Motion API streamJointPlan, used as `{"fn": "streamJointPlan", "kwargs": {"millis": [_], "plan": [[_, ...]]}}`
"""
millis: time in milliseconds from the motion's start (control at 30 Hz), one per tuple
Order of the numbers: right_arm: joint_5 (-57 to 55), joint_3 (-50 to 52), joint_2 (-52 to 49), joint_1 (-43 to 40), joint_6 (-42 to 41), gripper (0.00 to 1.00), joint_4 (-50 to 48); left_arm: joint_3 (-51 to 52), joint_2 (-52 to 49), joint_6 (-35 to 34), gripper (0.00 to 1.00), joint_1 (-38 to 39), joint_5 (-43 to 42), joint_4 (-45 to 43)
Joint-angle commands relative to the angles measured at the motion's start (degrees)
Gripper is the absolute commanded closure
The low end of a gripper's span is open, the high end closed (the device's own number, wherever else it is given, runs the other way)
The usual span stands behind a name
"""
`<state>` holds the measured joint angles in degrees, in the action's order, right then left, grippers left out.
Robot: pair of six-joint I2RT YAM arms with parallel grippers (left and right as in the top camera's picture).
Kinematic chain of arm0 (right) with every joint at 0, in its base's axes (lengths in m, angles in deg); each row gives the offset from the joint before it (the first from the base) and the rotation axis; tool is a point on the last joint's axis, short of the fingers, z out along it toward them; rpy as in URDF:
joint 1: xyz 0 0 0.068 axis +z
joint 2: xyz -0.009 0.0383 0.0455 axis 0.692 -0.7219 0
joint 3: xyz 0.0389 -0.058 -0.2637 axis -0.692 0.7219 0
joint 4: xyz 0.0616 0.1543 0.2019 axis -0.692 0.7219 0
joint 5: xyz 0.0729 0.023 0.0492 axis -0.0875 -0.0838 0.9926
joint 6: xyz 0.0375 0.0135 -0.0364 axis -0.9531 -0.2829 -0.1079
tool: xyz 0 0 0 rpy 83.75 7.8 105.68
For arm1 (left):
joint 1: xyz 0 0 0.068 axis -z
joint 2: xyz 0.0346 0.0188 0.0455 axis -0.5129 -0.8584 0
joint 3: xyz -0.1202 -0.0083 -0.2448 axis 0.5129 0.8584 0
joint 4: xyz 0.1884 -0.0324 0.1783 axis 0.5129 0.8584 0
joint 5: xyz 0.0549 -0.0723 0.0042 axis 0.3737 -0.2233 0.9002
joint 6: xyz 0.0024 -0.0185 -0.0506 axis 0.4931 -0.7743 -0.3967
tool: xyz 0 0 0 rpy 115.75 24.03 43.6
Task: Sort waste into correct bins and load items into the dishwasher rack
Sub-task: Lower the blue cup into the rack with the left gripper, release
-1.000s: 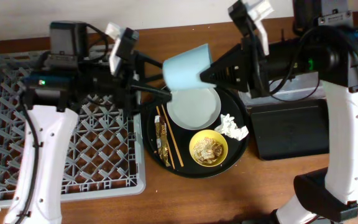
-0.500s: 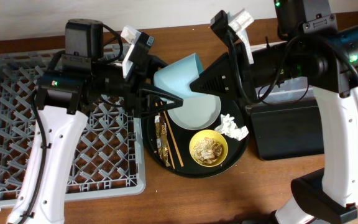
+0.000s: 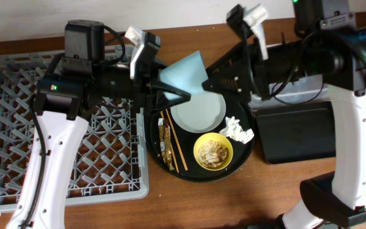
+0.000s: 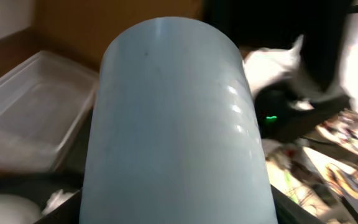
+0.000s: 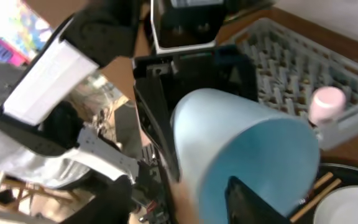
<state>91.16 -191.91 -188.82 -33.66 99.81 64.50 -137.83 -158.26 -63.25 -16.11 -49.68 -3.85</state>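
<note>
Next, I let go of the blue cup with my left gripper in the grey dishwasher rack's edge row (image 3: pixel 125 115) next to the round black tray. The cup now hangs tilted above the tray's back edge.
The blue cup (image 3: pixel 184 73) hangs tilted above the round black tray's back edge, between both arms. My left gripper (image 3: pixel 173 79) is shut on it; in the left wrist view the cup (image 4: pixel 173 124) fills the frame with a dark finger pressed on each side. My right gripper (image 3: pixel 207 79) is open at the cup's mouth. One right finger (image 5: pixel 257 199) sits inside the cup (image 5: pixel 247 143), off the wall. The pale plate (image 3: pixel 199 109), chopsticks (image 3: pixel 175 143), gold wrapper (image 3: pixel 166 143), tissue (image 3: pixel 237 130) and yellow bowl (image 3: pixel 213 151) of scraps lie on the tray.
The grey dishwasher rack (image 3: pixel 62 159) fills the left side, with the pink cup (image 5: pixel 327 102) standing in it. The shallow black bin (image 3: pixel 297 133) lies at the right. The clear tub (image 4: pixel 30 112) sits behind it, under my right arm. The round tray's rim (image 3: pixel 170 172) nearly touches the rack.
My left gripper came right to the blue cup and closed on its sides. My right gripper's jaws, shut on the rim before, have opened. The cup drifted slightly left.
</note>
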Motion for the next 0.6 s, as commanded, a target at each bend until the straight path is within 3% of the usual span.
{"fn": "streamJointPlan", "kwargs": {"millis": [0,67,200,233,267,400,567], "plan": [[-0.61,-0.74,0.20,-4.44,0.13,0.43,0.35,-0.26,1.27,-4.55,0.56,-1.16,19.32,3.80],[-4.33,-0.74,0.20,-6.80,-0.39,0.41,0.37,-0.26,1.27,-7.13,0.56,-1.68,30.80,7.89],[-25.64,-0.74,0.17,-10.27,-6.62,0.32,0.37,-0.24,1.25,-15.28,0.56,-1.79,57.96,16.41],[-31.87,-0.74,0.17,-10.78,-8.15,0.18,0.37,-0.24,1.25,-17.09,0.55,-1.79,63.78,18.43],[-38.25,-0.72,0.15,-11.17,-9.79,0.01,0.37,-0.24,1.25,-18.23,0.55,-1.79,66.82,19.56],[-55.74,-0.72,-0.20,-11.39,-11.93,0.01,0.37,-0.13,0.61,-22.05,0.55,-1.79,76.67,22.99],[-60.04,-0.72,-0.20,-11.39,-11.91,0.01,0.35,0.20,-3.54,-22.82,0.55,-1.79,77.46,22.51]]}}
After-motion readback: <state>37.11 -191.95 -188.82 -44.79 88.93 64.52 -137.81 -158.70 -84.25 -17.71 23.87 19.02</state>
